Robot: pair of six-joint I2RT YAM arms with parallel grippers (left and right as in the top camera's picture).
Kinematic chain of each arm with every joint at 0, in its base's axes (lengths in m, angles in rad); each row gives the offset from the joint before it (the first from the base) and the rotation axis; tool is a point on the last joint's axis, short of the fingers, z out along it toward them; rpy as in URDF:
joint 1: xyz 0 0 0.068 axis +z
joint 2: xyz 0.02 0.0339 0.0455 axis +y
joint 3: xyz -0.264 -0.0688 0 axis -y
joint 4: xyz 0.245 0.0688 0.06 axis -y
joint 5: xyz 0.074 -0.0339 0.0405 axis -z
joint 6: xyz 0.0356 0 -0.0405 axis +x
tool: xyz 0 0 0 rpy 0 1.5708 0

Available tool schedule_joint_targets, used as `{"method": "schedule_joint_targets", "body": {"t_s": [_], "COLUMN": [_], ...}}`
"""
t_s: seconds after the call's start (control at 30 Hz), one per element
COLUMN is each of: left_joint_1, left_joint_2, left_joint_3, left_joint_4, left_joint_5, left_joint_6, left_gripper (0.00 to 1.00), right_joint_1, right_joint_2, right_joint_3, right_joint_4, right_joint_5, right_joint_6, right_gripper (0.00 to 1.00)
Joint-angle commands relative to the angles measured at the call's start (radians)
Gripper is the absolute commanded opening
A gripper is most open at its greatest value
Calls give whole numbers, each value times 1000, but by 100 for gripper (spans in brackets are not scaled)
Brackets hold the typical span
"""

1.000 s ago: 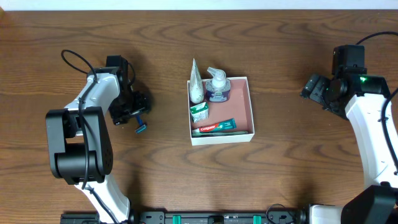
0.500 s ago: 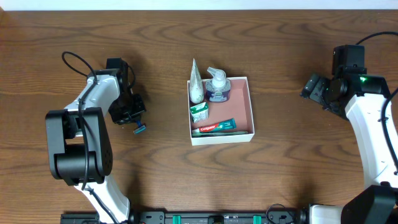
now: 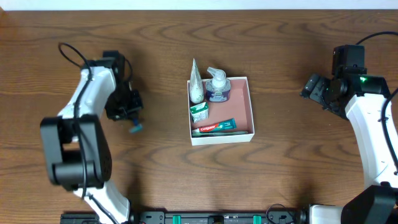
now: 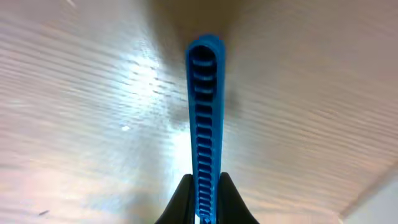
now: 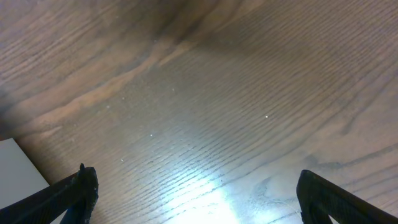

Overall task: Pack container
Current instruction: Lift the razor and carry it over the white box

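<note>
The robot's left gripper should release the blue razor inside the container, between the red toothpaste tube and the container's near side (image 3: 213, 135).
The container (image 3: 251, 104), a shallow white box with a pink inside, sits mid-table. It holds a white tube (image 3: 196, 84), a pump bottle (image 3: 217, 86), a small green-and-white box (image 3: 199, 112) and a red toothpaste tube (image 3: 214, 127). To its left my left gripper (image 3: 129, 118) is shut on a blue razor (image 3: 135, 129). In the left wrist view the ribbed blue razor handle (image 4: 205, 106) runs straight out from between the black fingertips of my left gripper (image 4: 205, 186), just over the wood. My right gripper (image 3: 313, 87) hangs open at the far right, and in its wrist view the right gripper (image 5: 196, 193) has nothing between the fingers.
The brown wooden table (image 3: 174, 174) spreads around the box. The left arm's black cable (image 3: 69, 55) loops at the back left. A white corner (image 5: 18, 171) shows at the left edge of the right wrist view.
My left gripper has closed on the blue razor and shifted slightly left with it, the arm's body swinging over. The right arm has not moved.
</note>
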Motion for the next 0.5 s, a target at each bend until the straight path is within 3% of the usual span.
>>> {"method": "schedule_joint_targets", "body": {"t_s": [0.0, 0.27, 0.47], "left_joint_1": [-28, -254, -553], "left_joint_2": [-144, -390, -404], "left_joint_3": [90, 106, 105], "left_joint_4": [-48, -45, -6], "left_joint_5": [0, -1, -35], "left_joint_6": [72, 149, 365], "left_gripper": [6, 6, 6], "right_joint_1": [-8, -8, -8], "right_joint_2": [5, 5, 5], "right_joint_3": [13, 13, 13], "right_joint_4": [-1, -1, -1], "right_joint_5": [6, 6, 6], "right_joint_6": [14, 14, 14], "right_gripper": [99, 99, 99]}}
